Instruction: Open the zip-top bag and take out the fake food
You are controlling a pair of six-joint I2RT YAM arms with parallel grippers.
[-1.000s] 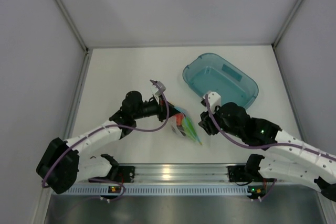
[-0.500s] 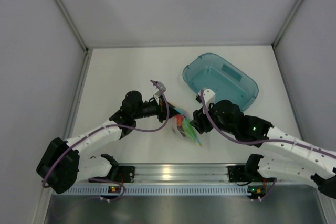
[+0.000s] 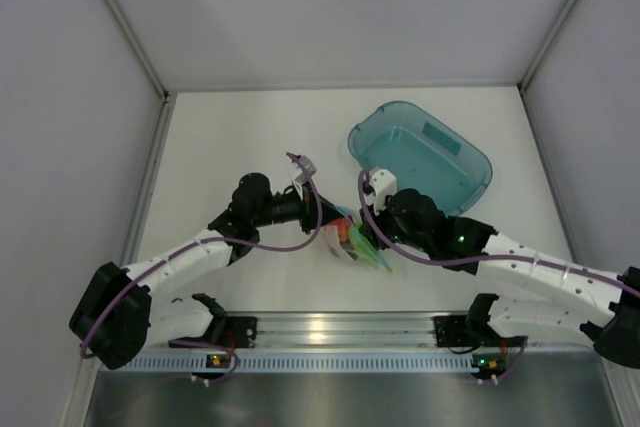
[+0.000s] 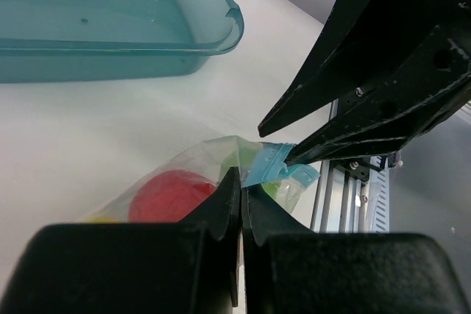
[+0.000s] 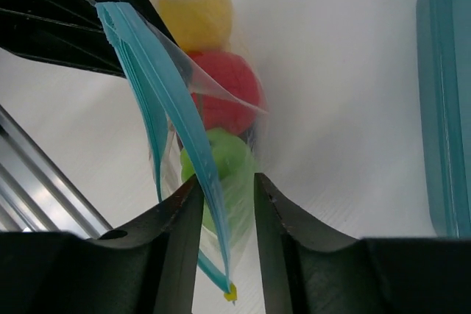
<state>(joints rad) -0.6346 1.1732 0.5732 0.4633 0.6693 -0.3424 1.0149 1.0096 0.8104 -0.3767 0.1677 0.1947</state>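
Note:
The end of the bag strip is pinched by my left gripper where both edges meet, which keeps the bag's opening narrow, so this gripper should open and take only the edge (image 5: 150,119) opposite my right gripper's.
The zip-top bag (image 3: 350,239) lies between the two grippers, mouth up. My left gripper (image 3: 324,217) is shut on one lip of its light blue zip strip (image 4: 266,165). My right gripper (image 5: 227,207) is open, with the other lip of the strip (image 5: 193,148) running between its fingers (image 5: 283,229), not clamped. The mouth is parted a little. Inside the bag I see the yellow piece (image 5: 195,9), the red piece (image 5: 224,97) and the green piece (image 5: 224,174). The red piece also shows in the left wrist view (image 4: 165,195). The dark maroon piece just shows between the red and green pieces.
The teal translucent tray (image 3: 372,137) stands at the back right, just behind my right wrist; it also shows in the left wrist view (image 4: 213,38). The aluminium rail (image 3: 330,329) runs along the near edge below the bag. Grey walls stand on both sides.
My right gripper has moved left to the bag and now has its fingers around one lip of the zip strip. The left gripper has kept its hold and stayed in place.

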